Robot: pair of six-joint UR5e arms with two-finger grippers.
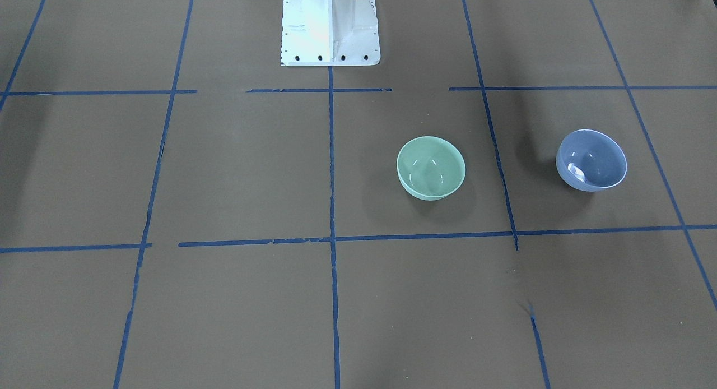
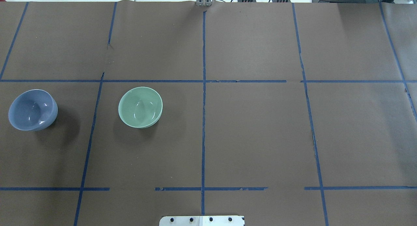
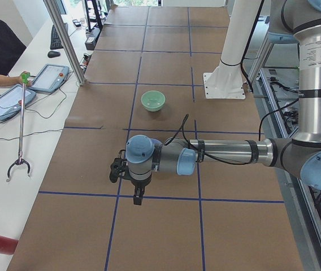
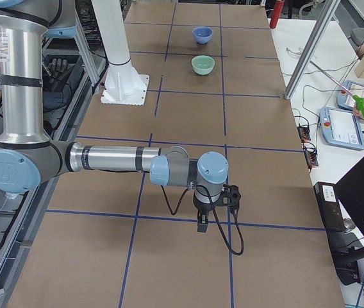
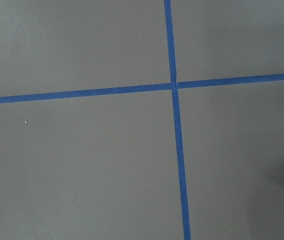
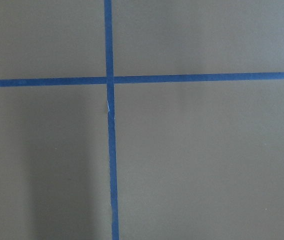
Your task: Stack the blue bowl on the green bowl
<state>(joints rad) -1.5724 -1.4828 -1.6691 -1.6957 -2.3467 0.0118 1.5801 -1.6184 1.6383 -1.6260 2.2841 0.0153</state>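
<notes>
The robot's left gripper should next move to the blue bowl and close on its rim (image 1: pixel 625 162) on the side farthest from the green bowl.
The blue bowl (image 1: pixel 591 160) stands upright on the brown table at the robot's far left, also in the overhead view (image 2: pixel 32 110) and far off in the right side view (image 4: pixel 202 34). The green bowl (image 1: pixel 430 167) stands upright beside it, nearer the table's middle (image 2: pixel 140 107) (image 3: pixel 153 100) (image 4: pixel 202 65). The bowls are apart. My left gripper (image 3: pixel 137 197) points down over the table; its wrist hides the blue bowl in that view. My right gripper (image 4: pixel 202 224) points down at the table's other end, far from both bowls. I cannot tell whether either is open or shut.
The white robot pedestal (image 1: pixel 329 27) stands at the table's robot side (image 2: pixel 202 220). Blue tape lines (image 2: pixel 203 99) grid the brown table. Metal posts (image 3: pixel 64 39) (image 4: pixel 310 48), tablets (image 3: pixel 50 78) and an operator with a grabber stick (image 3: pixel 20 127) are along the far side.
</notes>
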